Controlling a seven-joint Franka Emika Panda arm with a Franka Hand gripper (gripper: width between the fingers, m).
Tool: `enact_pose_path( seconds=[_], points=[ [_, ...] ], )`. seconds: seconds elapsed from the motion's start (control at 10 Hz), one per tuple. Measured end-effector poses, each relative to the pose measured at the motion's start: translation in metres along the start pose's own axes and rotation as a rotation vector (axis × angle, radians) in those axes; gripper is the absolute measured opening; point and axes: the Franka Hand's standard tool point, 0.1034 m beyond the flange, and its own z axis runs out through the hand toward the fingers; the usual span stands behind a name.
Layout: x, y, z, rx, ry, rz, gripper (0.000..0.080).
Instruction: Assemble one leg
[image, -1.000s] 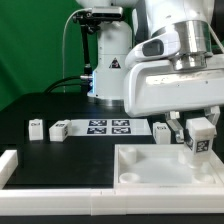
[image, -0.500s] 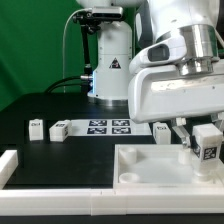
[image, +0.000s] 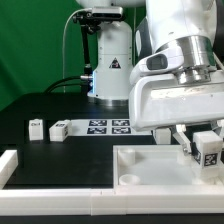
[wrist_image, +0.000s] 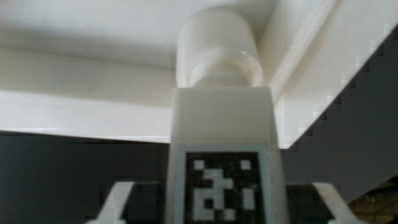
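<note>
My gripper is tilted steeply against the upright leg at the panel's corner, so it should open, straighten up and grab the leg's top (image: 207, 137) from above before turning the leg.
My gripper (image: 207, 148) is shut on a white leg (image: 209, 149) with a black-and-white tag on its side, and holds it above the right part of the large white tray-like panel (image: 150, 168), near the exterior view's right edge. In the wrist view the leg (wrist_image: 224, 120) fills the middle, its tag (wrist_image: 222, 185) facing the camera and its round end pointing down toward the panel's raised rim (wrist_image: 107, 95). My gripper (wrist_image: 222, 205) grips it from both sides. Two more tagged legs lie on the black table at the exterior view's left: one (image: 36, 127) and another (image: 60, 129).
The marker board (image: 108, 126) lies flat behind the panel. Another small white part (image: 163, 131) lies behind the panel, under the arm. A white L-shaped frame (image: 12, 165) runs along the front and left edges. The robot base (image: 108, 60) stands at the back.
My gripper has carried the leg toward the exterior view's right and a little lower, over the panel's right side.
</note>
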Motion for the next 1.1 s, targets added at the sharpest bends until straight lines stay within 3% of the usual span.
enact_pose_path(
  seconds=[0.2, 0.3, 0.4, 0.5, 0.6, 1.1],
  points=[
    [-0.0034, 0.0000, 0.0008, 0.000, -0.003, 0.000, 0.0290],
    [-0.0036, 0.0000, 0.0009, 0.000, -0.004, 0.000, 0.0386],
    [-0.0038, 0.0000, 0.0010, 0.000, -0.004, 0.000, 0.0386],
    [-0.0038, 0.0000, 0.0010, 0.000, -0.004, 0.000, 0.0563],
    [-0.0038, 0.0000, 0.0011, 0.000, -0.004, 0.000, 0.0631],
    [-0.0039, 0.0001, 0.0011, 0.000, -0.004, 0.000, 0.0649]
  ],
)
